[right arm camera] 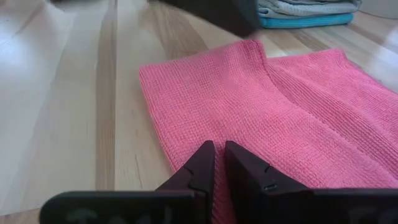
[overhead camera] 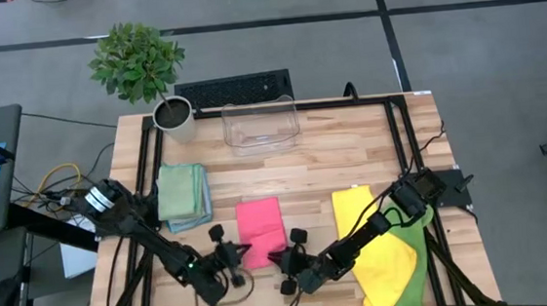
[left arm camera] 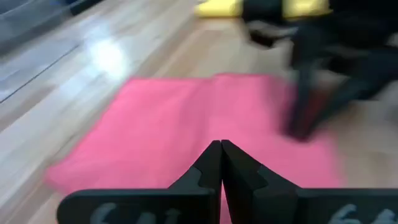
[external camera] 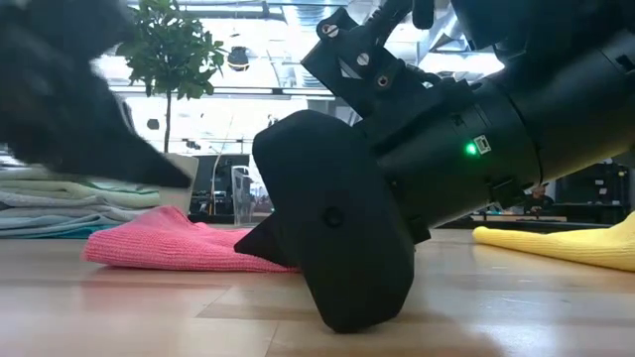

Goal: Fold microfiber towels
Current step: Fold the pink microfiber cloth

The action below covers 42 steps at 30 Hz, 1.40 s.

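My shut left gripper hovers above the pink towel's side; it should open and pinch the loose near corner [overhead camera: 249, 267] opposite my right gripper before folding.
A pink microfiber towel [overhead camera: 260, 230] lies folded and flat on the wooden table near its front edge. My left gripper [left arm camera: 221, 146] hovers shut just above the towel's left side [overhead camera: 242, 249], with nothing between its fingers. My right gripper [right arm camera: 219, 149] comes in low from the right [overhead camera: 276, 259], its fingers nearly together at the towel's near right edge. In the low view its fingertip [external camera: 260, 248] meets the towel [external camera: 169, 243] at table height. My right gripper has its two fingers closed on the pink towel's near edge [right arm camera: 186, 163], beside the near right corner. The fingers slant down from the table's right and near side. The towel lies flat on the table; the fingers hide how many layers they have.
A stack of folded towels [overhead camera: 184, 194] lies at the left. A yellow towel [overhead camera: 379, 252] lies on a lime green one [overhead camera: 418, 230] under my right arm. A clear plastic bin [overhead camera: 262, 125], a potted plant [overhead camera: 173, 117] and a keyboard [overhead camera: 234, 88] are at the far edge.
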Motion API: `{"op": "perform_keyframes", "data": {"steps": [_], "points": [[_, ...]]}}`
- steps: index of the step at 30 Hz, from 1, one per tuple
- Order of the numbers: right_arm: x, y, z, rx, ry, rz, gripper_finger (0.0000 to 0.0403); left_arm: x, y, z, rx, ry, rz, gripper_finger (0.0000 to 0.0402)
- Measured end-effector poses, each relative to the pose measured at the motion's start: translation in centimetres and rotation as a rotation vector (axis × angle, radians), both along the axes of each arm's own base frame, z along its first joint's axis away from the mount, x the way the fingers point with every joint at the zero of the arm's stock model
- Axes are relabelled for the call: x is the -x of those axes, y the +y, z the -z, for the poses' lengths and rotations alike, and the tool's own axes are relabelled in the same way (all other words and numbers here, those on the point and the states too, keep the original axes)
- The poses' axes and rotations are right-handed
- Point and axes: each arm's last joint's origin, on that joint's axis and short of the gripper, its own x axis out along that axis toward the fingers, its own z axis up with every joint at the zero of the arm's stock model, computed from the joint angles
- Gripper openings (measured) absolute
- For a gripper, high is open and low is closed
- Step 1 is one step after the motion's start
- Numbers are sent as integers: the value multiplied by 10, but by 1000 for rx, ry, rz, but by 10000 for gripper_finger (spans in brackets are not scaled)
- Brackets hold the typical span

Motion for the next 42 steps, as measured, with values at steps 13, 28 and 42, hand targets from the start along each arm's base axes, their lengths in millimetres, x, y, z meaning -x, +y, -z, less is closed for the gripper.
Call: {"op": "perform_keyframes", "data": {"steps": [13, 28, 42], "points": [[1, 0, 1, 6, 10, -3, 65, 12, 12, 45, 92, 4, -107, 0], [1, 0, 2, 6, 12, -4, 65, 16, 7, -36, 113, 43, 152, 3], [1, 0, 2, 4, 11, -4, 65, -4, -12, -20, -7, 135, 347, 153]]}}
